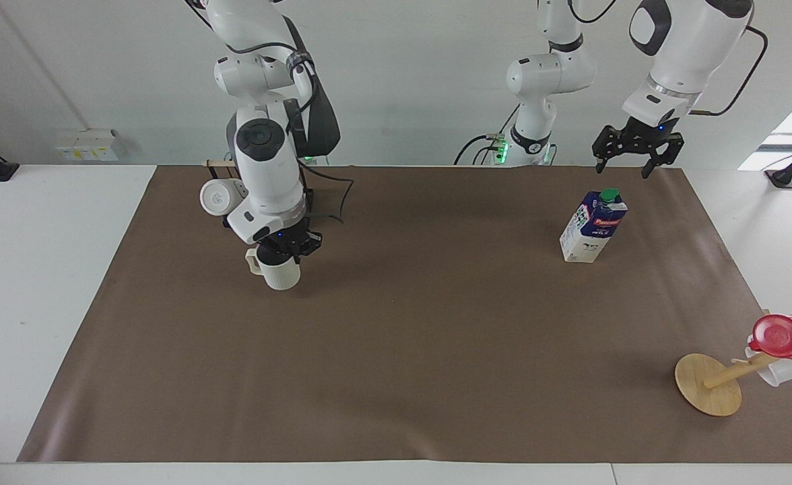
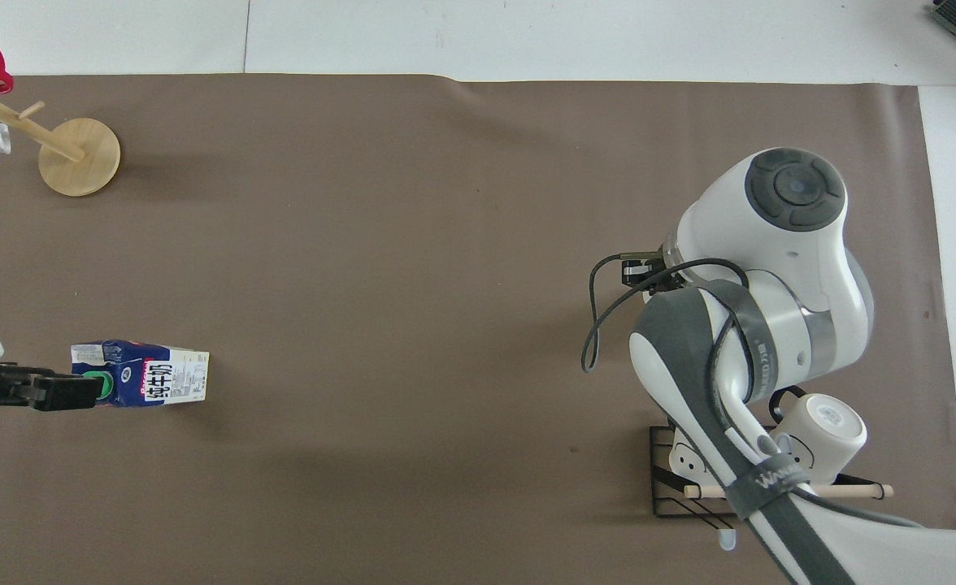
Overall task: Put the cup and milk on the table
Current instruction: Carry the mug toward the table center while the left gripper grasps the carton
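My left gripper is due next at the upper body of the milk carton [image 2: 128, 381], just below its green cap. It should close there.
The cup [image 1: 279, 273], a cream ribbed mug with a loop handle, hangs upright just over the brown sheet [image 1: 436, 337] of the table [image 1: 46, 283]. My right gripper [image 1: 281, 252] is shut on its rim from above. In the overhead view the right arm hides the cup. The milk [image 1: 593, 225], a blue-and-white carton with a green cap, stands upright on the sheet toward the left arm's end. My left gripper [image 1: 628, 165] hangs open and empty in the air above the carton's top. In the overhead view the left gripper [image 2: 47, 392] covers part of the milk [image 2: 153, 374] cap.
A black wire rack [image 2: 681, 487] with a glossy white mug [image 2: 821, 426] stands near the right arm's base. A wooden mug tree [image 1: 706, 384] carrying a red cup [image 1: 786, 337] and a white mug [image 1: 770, 372] stands at the sheet's corner farthest from the robots, at the left arm's end.
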Motion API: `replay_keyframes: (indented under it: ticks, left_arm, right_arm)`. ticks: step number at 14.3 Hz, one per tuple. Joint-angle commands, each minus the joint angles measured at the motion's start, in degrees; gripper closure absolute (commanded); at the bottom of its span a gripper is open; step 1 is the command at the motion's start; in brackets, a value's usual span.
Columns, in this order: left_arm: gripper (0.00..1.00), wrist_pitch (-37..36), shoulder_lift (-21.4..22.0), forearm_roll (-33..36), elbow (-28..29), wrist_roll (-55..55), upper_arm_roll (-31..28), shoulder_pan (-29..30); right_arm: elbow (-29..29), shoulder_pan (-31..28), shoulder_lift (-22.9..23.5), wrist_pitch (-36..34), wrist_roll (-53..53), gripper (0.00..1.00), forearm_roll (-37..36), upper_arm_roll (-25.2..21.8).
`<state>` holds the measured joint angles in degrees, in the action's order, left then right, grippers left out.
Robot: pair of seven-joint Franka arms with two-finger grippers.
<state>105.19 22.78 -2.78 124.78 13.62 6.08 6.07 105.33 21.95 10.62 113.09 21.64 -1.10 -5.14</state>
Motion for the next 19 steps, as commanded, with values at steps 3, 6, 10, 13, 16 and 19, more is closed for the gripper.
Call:
replay_keyframes:
  ticks: [3, 6, 10, 13, 16, 19]
  left_arm:
    - [0.0, 6.68, 2.44, 0.76, 5.82, 0.89, 0.34, 0.09]
    - [0.0, 8.27, 3.32, 0.85, 7.75, 0.97, 0.34, 0.09]
    - [0.0, 10.55, 4.46, 0.85, 10.39, 0.97, 0.43, 0.09]
    - [0.0, 11.43, 4.55, 0.85, 10.75, 0.97, 0.43, 0.09]
    - [0.0, 12.75, 4.46, 0.85, 11.27, 0.97, 0.43, 0.09]
    - [0.0, 13.72, 4.46, 0.93, 12.06, 1.06, 0.43, 0.09]
  right_arm:
    - [-0.92, 4.93, -0.33, -1.38, 7.26, 1.0, 2.77, 0.04]
    - [-0.57, 9.23, 1.15, -0.5, 12.79, 1.0, 2.68, 0.66]
    - [-0.57, 12.14, 2.29, 0.46, 16.67, 1.0, 2.86, 1.1]
    - [-0.66, 15.74, 6.68, 6.07, 20.71, 1.0, 3.03, 1.01]
    - [-0.57, 16.54, 7.4, 6.44, 20.81, 1.0, 3.12, 1.01]
    - [-0.39, 16.55, 7.31, 6.44, 20.72, 1.0, 3.12, 1.45]
